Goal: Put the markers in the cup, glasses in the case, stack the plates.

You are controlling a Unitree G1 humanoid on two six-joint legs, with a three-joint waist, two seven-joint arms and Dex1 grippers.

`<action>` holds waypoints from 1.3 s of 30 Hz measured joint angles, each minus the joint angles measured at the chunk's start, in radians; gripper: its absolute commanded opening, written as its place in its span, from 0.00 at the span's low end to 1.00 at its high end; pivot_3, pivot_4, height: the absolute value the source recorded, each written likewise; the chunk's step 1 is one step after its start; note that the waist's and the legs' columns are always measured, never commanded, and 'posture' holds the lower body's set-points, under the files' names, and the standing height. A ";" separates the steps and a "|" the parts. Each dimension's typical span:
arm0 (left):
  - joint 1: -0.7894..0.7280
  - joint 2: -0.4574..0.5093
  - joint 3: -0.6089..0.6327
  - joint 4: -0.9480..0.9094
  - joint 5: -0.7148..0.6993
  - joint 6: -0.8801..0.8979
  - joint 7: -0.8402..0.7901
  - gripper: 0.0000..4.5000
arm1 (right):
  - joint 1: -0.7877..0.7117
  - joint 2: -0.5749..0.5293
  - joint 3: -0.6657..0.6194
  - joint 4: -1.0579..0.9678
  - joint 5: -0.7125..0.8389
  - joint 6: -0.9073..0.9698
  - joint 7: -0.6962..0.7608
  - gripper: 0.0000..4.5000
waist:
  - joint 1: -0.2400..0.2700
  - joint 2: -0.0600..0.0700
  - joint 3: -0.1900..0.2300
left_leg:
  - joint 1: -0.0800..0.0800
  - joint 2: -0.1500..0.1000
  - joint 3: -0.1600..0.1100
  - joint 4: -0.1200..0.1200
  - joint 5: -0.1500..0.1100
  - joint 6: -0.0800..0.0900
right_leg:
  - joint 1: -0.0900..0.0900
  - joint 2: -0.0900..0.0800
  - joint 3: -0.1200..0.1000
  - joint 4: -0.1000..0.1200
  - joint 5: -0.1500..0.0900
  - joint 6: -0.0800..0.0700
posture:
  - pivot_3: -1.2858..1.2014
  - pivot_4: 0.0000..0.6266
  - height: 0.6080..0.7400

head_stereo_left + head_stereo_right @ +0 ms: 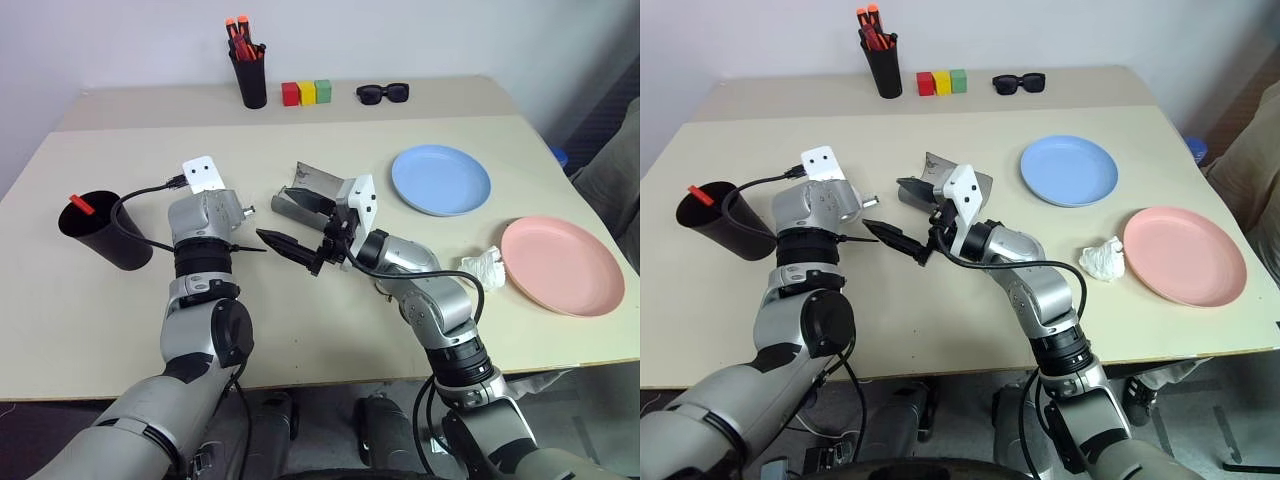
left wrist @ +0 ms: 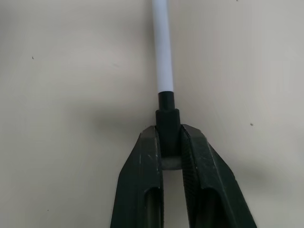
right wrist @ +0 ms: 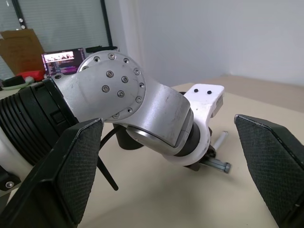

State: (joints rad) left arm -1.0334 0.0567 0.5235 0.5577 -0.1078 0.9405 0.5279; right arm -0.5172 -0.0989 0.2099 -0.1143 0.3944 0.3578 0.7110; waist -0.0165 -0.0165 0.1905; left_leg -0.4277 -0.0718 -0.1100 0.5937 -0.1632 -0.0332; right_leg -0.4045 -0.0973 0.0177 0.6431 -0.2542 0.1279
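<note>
My left gripper needs to release the white marker inside the black cup (image 1: 91, 207) next to the marker with the red-orange end.
In the left wrist view my left gripper (image 2: 168, 135) is shut on the black cap of a white marker (image 2: 164, 57) that it holds just above the table. The black cup (image 1: 100, 230) stands at the far left, just left of my left wrist, and a marker with a red-orange end (image 1: 80, 204) sticks out of it. My right gripper (image 1: 275, 215) hangs open at the table's middle, pointing toward the left wrist, with nothing between its fingers. Right behind it lies the grey case (image 1: 310, 185), open. The blue plate (image 1: 440, 180) and pink plate (image 1: 562, 265) lie apart at the right. The glasses are at the back edge.
At the back edge stand a tall black holder with red markers (image 1: 247, 70), three coloured blocks (image 1: 306, 93) and the black glasses (image 1: 382, 93). A crumpled white tissue (image 1: 485, 268) lies beside the pink plate.
</note>
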 measured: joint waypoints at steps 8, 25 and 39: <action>0.213 0.040 -0.257 -0.300 0.075 -0.340 -0.188 0.01 | 0.000 -0.017 0.004 -0.002 0.003 0.008 0.017 1.00 | 0.002 0.000 0.000 | -0.001 0.000 0.001 -0.001 0.001 -0.002 | -0.002 0.000 0.002 0.000 0.000 -0.001 | 0.52 0.24 1.00; 0.740 0.145 -0.142 -0.932 0.282 -0.725 -0.146 0.01 | -0.005 -0.048 0.037 0.049 -0.068 -0.041 0.050 1.00 | 0.007 -0.001 -0.001 | 0.000 0.001 -0.001 -0.001 0.001 -0.001 | -0.001 0.000 0.002 -0.001 0.000 -0.002 | 0.52 0.24 1.00; 0.813 0.098 -0.126 -0.850 0.282 -0.777 -0.116 0.01 | -0.025 -0.032 0.039 0.063 -0.066 -0.044 0.078 1.00 | 0.004 -0.001 -0.001 | 0.000 0.001 -0.001 -0.002 0.001 -0.001 | -0.001 0.000 0.002 -0.001 0.000 -0.002 | 0.52 0.24 1.00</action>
State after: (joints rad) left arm -0.2203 0.1542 0.3979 -0.2925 0.1741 0.1638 0.4120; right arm -0.5421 -0.1310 0.2488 -0.0509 0.3280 0.3141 0.7886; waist -0.0130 -0.0174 0.1896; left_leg -0.4276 -0.0708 -0.1112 0.5922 -0.1627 -0.0342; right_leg -0.4056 -0.0974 0.0197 0.6421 -0.2539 0.1262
